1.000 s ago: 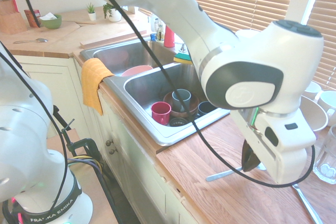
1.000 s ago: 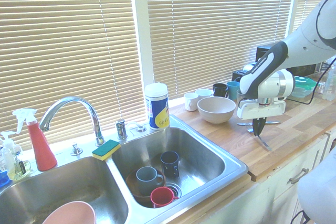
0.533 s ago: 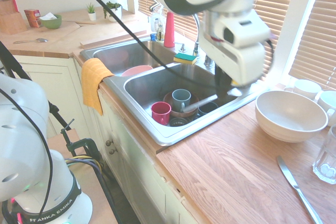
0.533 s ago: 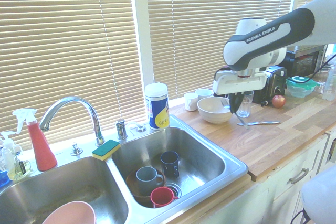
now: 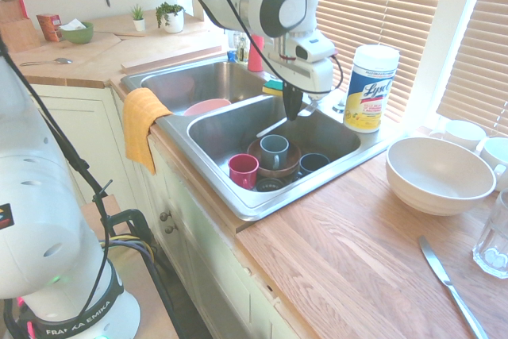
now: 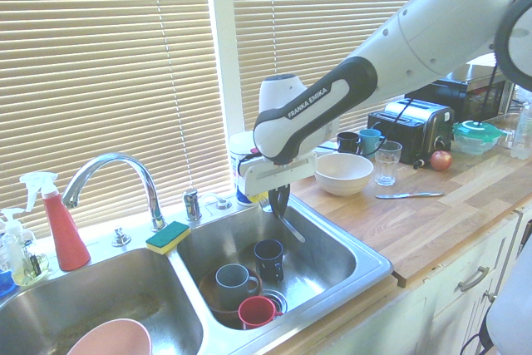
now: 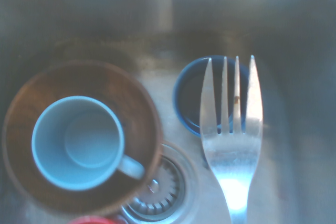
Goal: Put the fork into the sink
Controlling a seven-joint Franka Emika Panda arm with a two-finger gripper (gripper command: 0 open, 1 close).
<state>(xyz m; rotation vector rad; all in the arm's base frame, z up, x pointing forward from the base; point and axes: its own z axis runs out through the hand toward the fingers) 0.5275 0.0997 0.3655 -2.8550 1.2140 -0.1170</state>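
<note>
The gap [image 6: 263, 279] [image 7: 169, 134] is between the brown bowl and the dark blue cup. Next, my gripper lets go of the fork there.
My gripper [image 6: 278, 202] hangs over the sink [image 6: 331, 243], the basin that holds the cups, and is shut on the fork [image 6: 293, 229]. The shiny fork slants down and outward from the fingers, held above the basin floor. In the wrist view the fork [image 7: 231, 140] has its four tines over a dark blue cup [image 7: 191, 98], beside the drain [image 7: 160, 187]. From the other side, the gripper [image 5: 292, 110] sits above the sink's [image 5: 226, 129] back half.
In the sink stand a grey-blue mug [image 6: 233, 277] in a brown bowl, a red cup [image 6: 256, 311] and the dark blue cup [image 6: 268, 253]. A pink bowl [image 6: 110, 340] lies in the adjoining basin. Sponge [image 6: 168, 236], faucet [image 6: 116, 170], wipes canister [image 5: 369, 87], white bowl [image 6: 342, 173] and knife [image 6: 407, 195] surround it.
The arm has swung from the counter by the knife across to above the sink, carrying the fork with it. The gripper has stayed shut.
</note>
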